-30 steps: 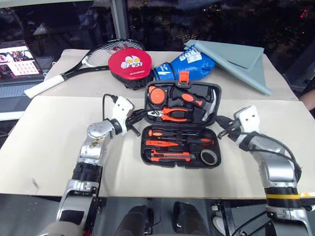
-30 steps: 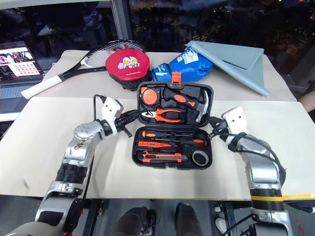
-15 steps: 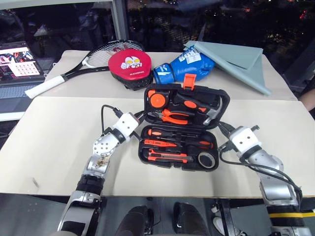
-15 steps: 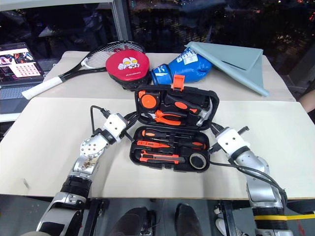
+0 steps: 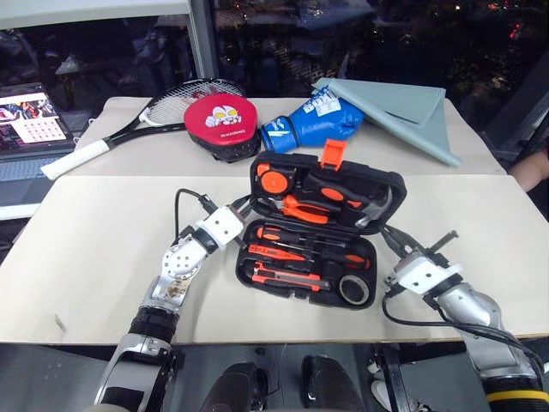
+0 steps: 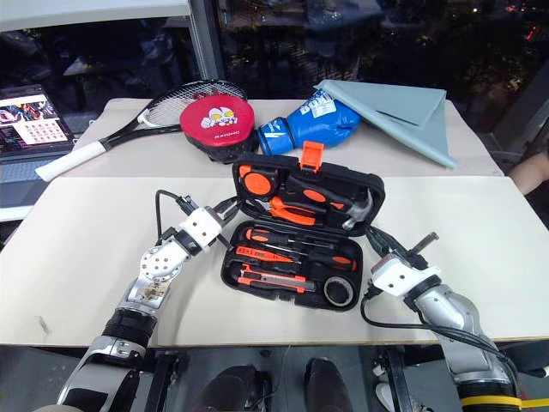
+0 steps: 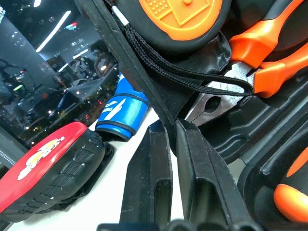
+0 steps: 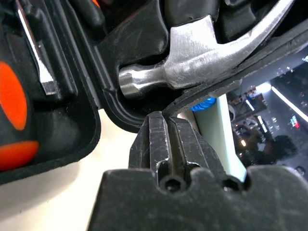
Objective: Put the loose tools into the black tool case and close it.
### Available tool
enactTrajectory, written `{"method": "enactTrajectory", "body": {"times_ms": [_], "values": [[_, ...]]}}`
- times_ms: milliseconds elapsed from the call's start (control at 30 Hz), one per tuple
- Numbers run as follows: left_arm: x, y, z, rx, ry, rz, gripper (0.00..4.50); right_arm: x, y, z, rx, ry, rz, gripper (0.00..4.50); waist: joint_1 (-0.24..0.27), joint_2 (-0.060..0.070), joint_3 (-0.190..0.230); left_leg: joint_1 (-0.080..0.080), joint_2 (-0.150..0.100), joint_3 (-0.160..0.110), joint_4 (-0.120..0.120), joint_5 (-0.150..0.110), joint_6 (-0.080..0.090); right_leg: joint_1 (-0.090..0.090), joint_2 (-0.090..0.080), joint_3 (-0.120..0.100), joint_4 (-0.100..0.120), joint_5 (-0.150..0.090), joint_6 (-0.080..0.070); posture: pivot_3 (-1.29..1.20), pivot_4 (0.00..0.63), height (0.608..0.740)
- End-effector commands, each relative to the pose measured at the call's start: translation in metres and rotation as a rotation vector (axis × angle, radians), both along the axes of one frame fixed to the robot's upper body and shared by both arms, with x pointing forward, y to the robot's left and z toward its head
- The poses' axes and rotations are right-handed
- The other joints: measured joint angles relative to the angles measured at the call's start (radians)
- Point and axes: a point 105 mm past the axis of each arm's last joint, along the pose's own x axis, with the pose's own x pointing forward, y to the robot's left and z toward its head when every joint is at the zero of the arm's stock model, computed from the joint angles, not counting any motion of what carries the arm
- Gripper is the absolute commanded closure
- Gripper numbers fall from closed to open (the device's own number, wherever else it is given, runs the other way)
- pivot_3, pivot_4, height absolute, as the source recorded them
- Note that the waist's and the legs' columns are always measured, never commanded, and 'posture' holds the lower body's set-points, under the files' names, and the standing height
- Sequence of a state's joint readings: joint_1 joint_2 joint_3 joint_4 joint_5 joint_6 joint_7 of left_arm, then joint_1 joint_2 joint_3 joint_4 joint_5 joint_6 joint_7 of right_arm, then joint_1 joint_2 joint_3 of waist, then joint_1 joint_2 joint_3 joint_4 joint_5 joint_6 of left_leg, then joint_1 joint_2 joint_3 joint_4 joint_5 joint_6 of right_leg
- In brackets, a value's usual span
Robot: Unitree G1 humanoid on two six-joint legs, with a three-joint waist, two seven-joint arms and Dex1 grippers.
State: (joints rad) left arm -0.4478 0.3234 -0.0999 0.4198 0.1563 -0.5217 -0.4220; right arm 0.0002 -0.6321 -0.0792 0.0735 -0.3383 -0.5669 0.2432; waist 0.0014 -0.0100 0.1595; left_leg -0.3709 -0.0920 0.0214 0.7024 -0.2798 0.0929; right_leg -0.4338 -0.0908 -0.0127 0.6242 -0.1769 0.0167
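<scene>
The robot's left gripper holds the half-raised lid's edge with its wrist low and pointing forward, so it should lay the lid back and take its side [image 5: 252, 184] from above before closing.
The black tool case [image 5: 243, 266] lies open in the middle of the table, its lid [image 5: 390, 184] tilted up and the orange latch [image 5: 332, 153] on top. In the lower half rest two screwdrivers [image 5: 300, 236], a slim orange tester [image 5: 274, 251], a utility knife [image 5: 287, 276] and a tape roll [image 5: 353, 288]. Pliers [image 7: 260, 67] and a hammer [image 8: 192, 67] sit in the lid. My left gripper [image 5: 244, 206] is shut on the lid's left edge [image 7: 144, 82], pinching it. My right gripper [image 5: 386, 239] is shut on the lid's right edge [image 8: 226, 82].
Behind the case lie a red round punch pad [image 5: 221, 120], a blue boxing glove [image 5: 313, 127], a tennis racket [image 5: 146, 116] and a grey folded sheet [image 5: 403, 112]. A laptop [image 5: 26, 120] stands at the far left. A person's hand [image 5: 530, 167] shows at the right edge.
The lid has risen from partly tilted to tilted further up over the lower half. Both grippers have drawn back toward me and rolled, staying at the lid's side edges.
</scene>
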Motion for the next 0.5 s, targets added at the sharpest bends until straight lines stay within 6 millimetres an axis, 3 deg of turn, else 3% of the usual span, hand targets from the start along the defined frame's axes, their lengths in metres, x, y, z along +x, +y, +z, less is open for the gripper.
{"method": "enactTrajectory", "body": {"times_ms": [33,200,400,433,500], "values": [[0.002,0.008,0.003,-0.013,-0.017,0.031,4.46,-0.009,0.018,-0.005,-0.075,-0.003,0.114,4.5,0.001,0.0,0.0,0.0,0.0,0.0,-0.001,0.0,0.0,0.0,0.0,0.0,0.0,0.0,0.0,0.0,0.15,0.732],[-0.002,0.017,0.001,-0.002,-0.009,0.026,2.63,-0.021,0.024,-0.005,-0.157,-0.031,0.19,2.84,-0.005,-0.002,0.0,0.0,0.0,0.002,-0.005,0.001,-0.001,-0.002,0.0,0.001,-0.001,-0.001,-0.001,0.0,0.15,0.732],[-0.015,0.042,-0.008,0.041,0.015,0.061,0.35,-0.043,0.011,-0.004,-0.201,-0.01,0.209,0.74,-0.003,-0.004,-0.001,0.0,0.001,0.003,-0.007,0.001,-0.001,-0.002,0.0,0.001,-0.002,-0.001,-0.001,0.0,0.15,0.732],[-0.018,0.05,-0.01,0.049,0.025,0.078,0.07,-0.048,0.006,-0.002,-0.21,0.0,0.208,0.47,-0.001,-0.004,-0.002,0.001,0.001,0.003,-0.007,0.001,-0.001,-0.002,-0.001,0.001,-0.002,-0.001,-0.001,0.0,0.15,0.732],[-0.022,0.064,-0.015,0.062,0.045,0.114,0.0,-0.055,-0.005,0.004,-0.217,0.018,0.192,0.02,0.001,-0.004,-0.002,0.002,0.001,0.003,-0.007,0.0,-0.001,0.0,-0.001,0.001,-0.005,-0.001,-0.001,0.0,0.15,0.732]]}}
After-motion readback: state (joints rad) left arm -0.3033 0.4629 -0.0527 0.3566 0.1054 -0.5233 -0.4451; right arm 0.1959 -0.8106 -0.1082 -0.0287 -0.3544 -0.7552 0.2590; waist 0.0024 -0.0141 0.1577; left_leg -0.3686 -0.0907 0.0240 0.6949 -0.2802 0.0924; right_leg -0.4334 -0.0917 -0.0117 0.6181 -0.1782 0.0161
